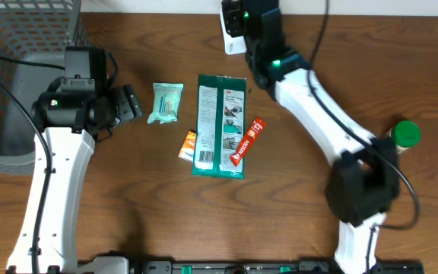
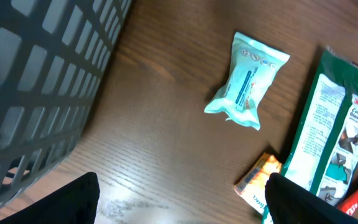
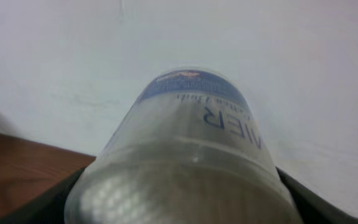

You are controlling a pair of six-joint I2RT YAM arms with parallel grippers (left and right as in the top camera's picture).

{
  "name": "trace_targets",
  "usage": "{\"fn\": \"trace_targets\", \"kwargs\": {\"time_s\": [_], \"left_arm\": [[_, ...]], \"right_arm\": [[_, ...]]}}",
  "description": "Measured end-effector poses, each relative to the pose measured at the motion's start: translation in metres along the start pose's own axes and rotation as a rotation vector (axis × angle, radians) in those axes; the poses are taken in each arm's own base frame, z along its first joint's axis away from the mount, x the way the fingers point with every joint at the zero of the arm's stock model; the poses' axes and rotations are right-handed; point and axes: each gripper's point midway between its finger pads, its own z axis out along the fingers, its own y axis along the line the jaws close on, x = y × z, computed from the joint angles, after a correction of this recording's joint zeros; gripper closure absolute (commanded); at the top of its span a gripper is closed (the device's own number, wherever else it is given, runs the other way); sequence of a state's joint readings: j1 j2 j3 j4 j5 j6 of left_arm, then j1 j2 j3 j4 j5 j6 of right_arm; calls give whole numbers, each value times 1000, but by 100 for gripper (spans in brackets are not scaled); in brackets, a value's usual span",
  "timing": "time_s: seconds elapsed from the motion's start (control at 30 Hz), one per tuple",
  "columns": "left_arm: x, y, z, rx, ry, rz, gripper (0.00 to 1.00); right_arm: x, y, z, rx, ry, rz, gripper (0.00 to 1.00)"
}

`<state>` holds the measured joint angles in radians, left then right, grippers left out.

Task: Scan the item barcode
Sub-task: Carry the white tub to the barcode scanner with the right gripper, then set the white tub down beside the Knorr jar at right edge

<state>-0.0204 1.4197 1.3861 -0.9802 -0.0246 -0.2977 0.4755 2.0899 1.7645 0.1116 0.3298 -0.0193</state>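
Observation:
Next, my right gripper sets the pale translucent round container down on the wood (image 1: 419, 121) close behind the green-capped bottle.
My right gripper (image 3: 180, 202) is shut on a pale, translucent round container (image 3: 185, 143) with a blue label, and its dark fingers (image 3: 45, 202) hug both sides. The container fills the right wrist view against a white wall. From overhead, that gripper (image 1: 238, 34) holds the white container (image 1: 231, 38) at the table's far edge. My left gripper (image 1: 131, 103) stands open over bare wood, its fingers (image 2: 64, 202) wide apart with nothing between them. A mint-green packet (image 1: 166, 102) (image 2: 246, 81) lies just beyond it. No barcode shows on the held container.
A long green packet (image 1: 220, 125) (image 2: 334, 137) lies mid-table, with an orange sachet (image 1: 188, 145) (image 2: 260, 182) at its left and a red sachet (image 1: 248, 141) on its right. A grey plastic basket (image 1: 6, 76) (image 2: 36, 81) stands far left. A green-capped bottle (image 1: 406, 135) is at the right.

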Motion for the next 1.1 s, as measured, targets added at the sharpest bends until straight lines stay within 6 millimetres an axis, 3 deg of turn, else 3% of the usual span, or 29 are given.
{"fn": "trace_targets", "kwargs": {"time_s": [0.23,0.4,0.5,0.93,1.1], "left_arm": [[0,0,0,0,0,0,15],[0,0,0,0,0,0,15],[0,0,0,0,0,0,15],[0,0,0,0,0,0,15],[0,0,0,1,1,0,15]], "right_arm": [[55,11,45,24,-49,-50,99],[96,9,61,34,5,-96,99],[109,5,66,39,27,-106,99],[104,-2,68,49,7,-99,99],[100,-7,49,35,124,-138,99]]}}
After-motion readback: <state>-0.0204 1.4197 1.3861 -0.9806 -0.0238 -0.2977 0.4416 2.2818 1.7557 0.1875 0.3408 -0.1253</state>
